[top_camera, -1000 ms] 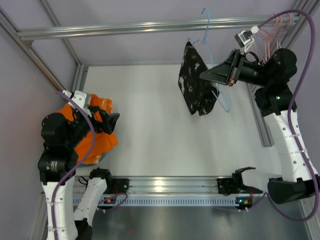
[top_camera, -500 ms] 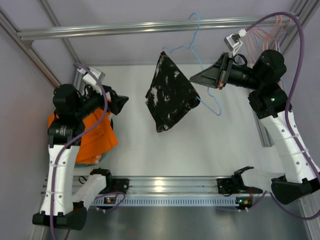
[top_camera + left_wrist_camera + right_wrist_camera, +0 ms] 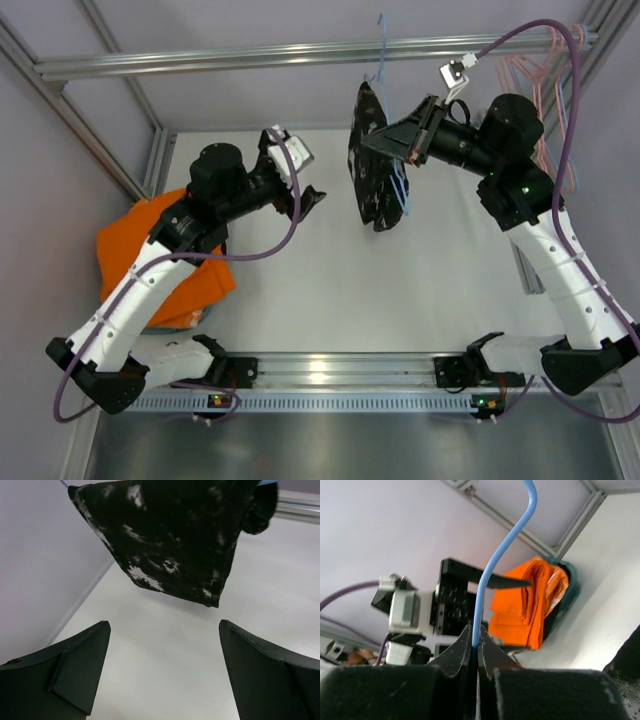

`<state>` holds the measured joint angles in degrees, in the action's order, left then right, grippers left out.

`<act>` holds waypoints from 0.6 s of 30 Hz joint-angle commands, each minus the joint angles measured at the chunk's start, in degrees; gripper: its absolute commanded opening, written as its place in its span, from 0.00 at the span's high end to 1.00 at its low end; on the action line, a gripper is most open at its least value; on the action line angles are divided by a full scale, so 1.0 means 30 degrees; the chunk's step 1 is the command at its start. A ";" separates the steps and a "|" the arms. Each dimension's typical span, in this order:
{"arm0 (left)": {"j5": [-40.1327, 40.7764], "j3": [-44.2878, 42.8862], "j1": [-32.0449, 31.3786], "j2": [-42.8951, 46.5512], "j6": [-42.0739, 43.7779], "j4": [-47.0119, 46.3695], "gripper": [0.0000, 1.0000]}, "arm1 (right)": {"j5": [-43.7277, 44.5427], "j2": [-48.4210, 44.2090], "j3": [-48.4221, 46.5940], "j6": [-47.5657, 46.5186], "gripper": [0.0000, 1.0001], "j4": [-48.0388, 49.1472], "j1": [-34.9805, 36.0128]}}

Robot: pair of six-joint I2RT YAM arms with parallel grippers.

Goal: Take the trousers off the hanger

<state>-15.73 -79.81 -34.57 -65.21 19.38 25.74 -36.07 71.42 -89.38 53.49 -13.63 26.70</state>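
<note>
The robot's left gripper needs to close on the trousers' side edge (image 3: 354,154) that faces it, about halfway down, across from the right gripper on the light blue hanger.
The black, white-speckled trousers (image 3: 373,160) hang on the light blue hanger (image 3: 381,45), held in the air at the back middle. My right gripper (image 3: 372,143) is shut on the hanger's sloping wire shoulder (image 3: 492,570), its tips (image 3: 475,642) pinched around it. A corner of the trousers shows at the lower right of the right wrist view (image 3: 627,665). My left gripper (image 3: 305,195) is open and empty, just left of the trousers and apart from them. In the left wrist view the trousers (image 3: 175,535) hang above and beyond the open gripper (image 3: 164,630).
A bright orange garment (image 3: 160,260) lies in a dark bin at the left; it also shows in the right wrist view (image 3: 530,605). Pink hangers (image 3: 530,80) hang at the back right. An aluminium rail (image 3: 250,57) crosses the back, with frame posts at both sides.
My left arm has risen from the orange garment and swung right towards the trousers. My right gripper has swung the hanger about, and the trousers now hang edge-on.
</note>
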 commanded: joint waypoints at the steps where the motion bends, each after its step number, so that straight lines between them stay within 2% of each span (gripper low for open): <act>1: 0.2161 0.0001 -0.1803 -0.0177 0.0483 -0.2744 0.04 | 0.2877 -0.1042 -0.1875 -0.1543 1.00 0.3371 0.0592; 8: 0.7229 0.1815 -0.7190 -0.0850 0.0279 -0.6697 0.04 | 0.5342 -0.1277 -0.2021 -0.0754 1.00 0.3605 0.0915; 12: 0.9515 0.3951 -0.8746 -0.1202 0.0777 -0.9979 0.04 | 0.5755 -0.1393 -0.2576 -0.0401 1.00 0.3254 0.0944; 16: 1.2879 0.4426 -0.9542 -0.2691 0.0837 -1.2384 0.05 | 0.5873 -0.1481 -0.3105 -0.0166 1.00 0.2961 0.1062; 18: 1.3210 0.4280 -0.9542 -0.3251 0.0661 -1.3320 0.06 | 0.5931 -0.1598 -0.3252 0.0068 1.00 0.2931 0.1091</act>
<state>16.23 -66.76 -62.83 -73.67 21.19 -2.42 -20.03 71.18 -93.10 55.46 -16.62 28.80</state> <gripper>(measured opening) 0.946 0.019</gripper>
